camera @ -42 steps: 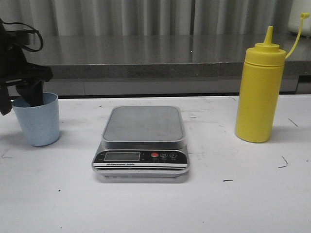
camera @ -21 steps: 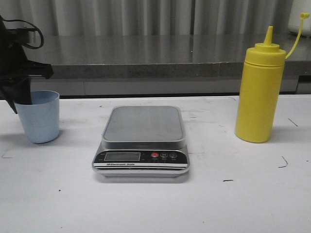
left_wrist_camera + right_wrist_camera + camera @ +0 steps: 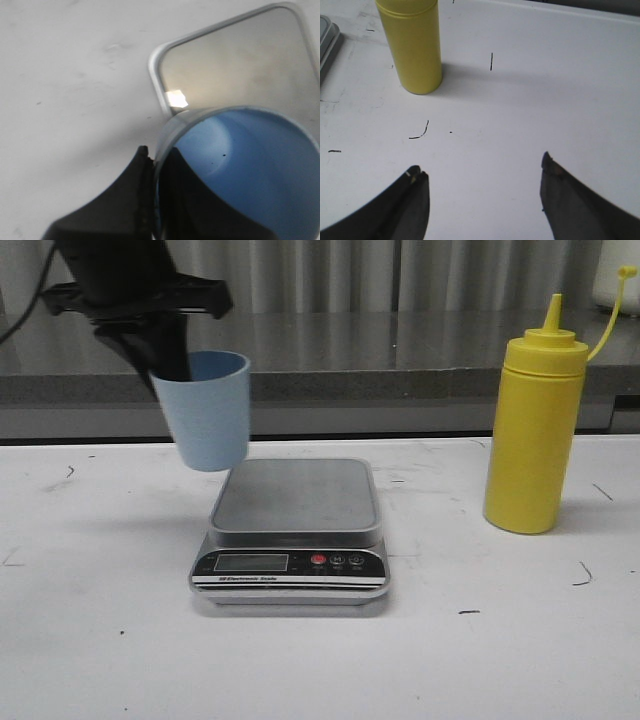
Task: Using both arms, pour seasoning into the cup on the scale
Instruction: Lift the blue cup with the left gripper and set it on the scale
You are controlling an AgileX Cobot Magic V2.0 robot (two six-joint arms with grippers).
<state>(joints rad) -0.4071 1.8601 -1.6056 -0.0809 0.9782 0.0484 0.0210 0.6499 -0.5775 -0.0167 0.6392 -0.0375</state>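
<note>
I should set the light blue cup down with my left gripper on the middle of the scale's steel platform (image 3: pixel 291 492) (image 3: pixel 262 98).
My left gripper (image 3: pixel 170 365) is shut on the rim of the light blue cup (image 3: pixel 208 410), one finger inside and one outside, and holds it in the air just left of and above the scale (image 3: pixel 292 530). In the left wrist view the cup (image 3: pixel 250 165) hangs over the near corner of the scale's steel platform (image 3: pixel 235 65), the gripper (image 3: pixel 156 160) pinching its wall. The yellow seasoning bottle (image 3: pixel 533 430) stands upright on the table at the right, also in the right wrist view (image 3: pixel 412 45). My right gripper (image 3: pixel 482 170) is open and empty above bare table.
The white table (image 3: pixel 100 640) carries small black marks. A grey counter ledge (image 3: pixel 380 350) runs along the back. A white object (image 3: pixel 615 280) stands at the far right on it.
My left gripper has lifted the cup off the table at the far left and carried it up and right, to beside the scale. The bottle and scale have not moved.
</note>
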